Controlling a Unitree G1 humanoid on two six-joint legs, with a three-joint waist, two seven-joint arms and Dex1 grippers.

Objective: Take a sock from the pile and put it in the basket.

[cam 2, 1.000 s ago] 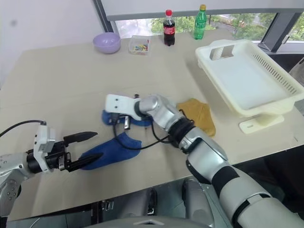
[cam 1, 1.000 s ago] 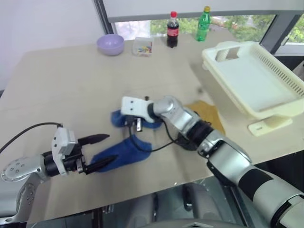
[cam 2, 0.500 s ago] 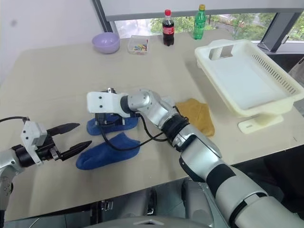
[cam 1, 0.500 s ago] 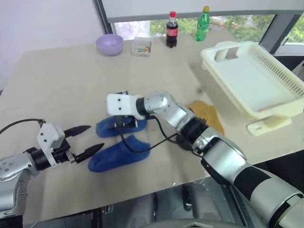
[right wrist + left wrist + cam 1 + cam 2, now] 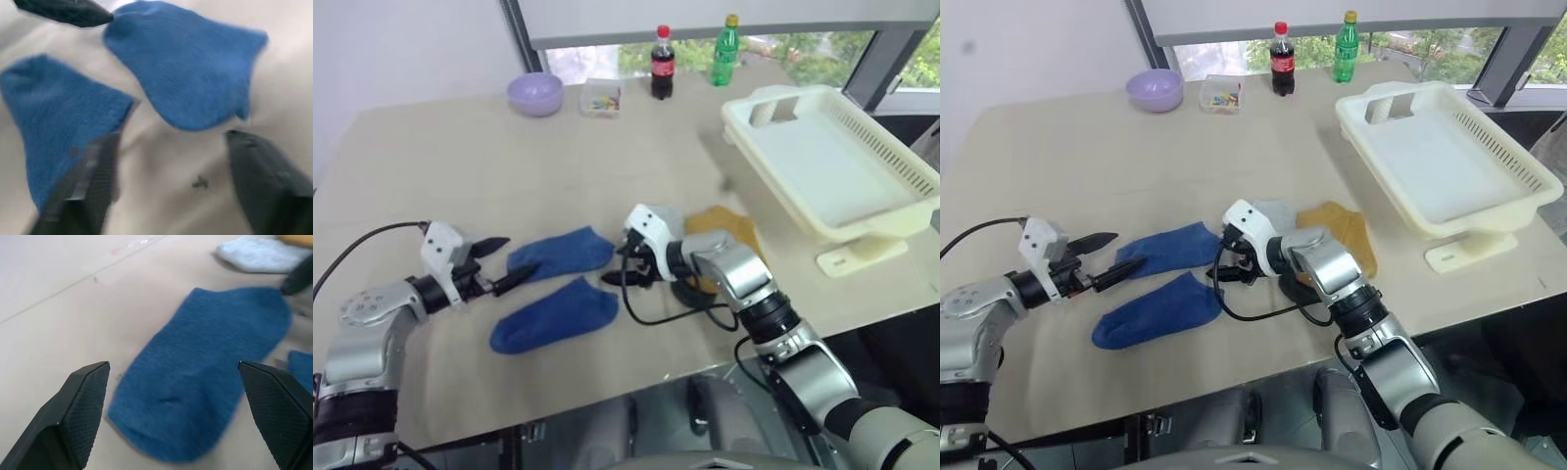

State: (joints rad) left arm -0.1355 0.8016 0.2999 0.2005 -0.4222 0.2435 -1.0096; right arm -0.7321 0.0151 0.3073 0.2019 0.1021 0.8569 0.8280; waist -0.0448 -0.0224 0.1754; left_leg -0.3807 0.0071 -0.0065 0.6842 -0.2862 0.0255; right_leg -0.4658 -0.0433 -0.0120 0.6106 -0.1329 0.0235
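I should reach forward with my right gripper, as the upper blue sock's cuff lies beyond its fingers, and pinch its near corner [image 5: 241, 112] before I lift the sock.
The pile is spread out on the table: one royal blue sock [image 5: 558, 253] lies flat, a second blue sock [image 5: 556, 313] is nearer the front edge, and a mustard sock [image 5: 724, 223] and a pale grey-blue sock [image 5: 1273, 211] lie partly under my right arm. My left gripper [image 5: 506, 261] is open at the left end of the upper blue sock [image 5: 205, 367], its fingers on either side of it. At that sock's right end my right gripper [image 5: 620, 264] is open and holds nothing. The cream basket [image 5: 901, 147] stands at the right, tilted, with nothing in it.
At the table's far edge stand a lilac bowl [image 5: 535, 93], a small clear box [image 5: 602, 96], a cola bottle [image 5: 661, 61] and a green bottle [image 5: 726, 49]. A white stand [image 5: 862, 257] props up the basket. The front table edge runs just below the socks.
My right gripper has let go of the upper blue sock and pulled back to the right; the sock now lies flat. My left gripper has moved forward to that sock's left end.
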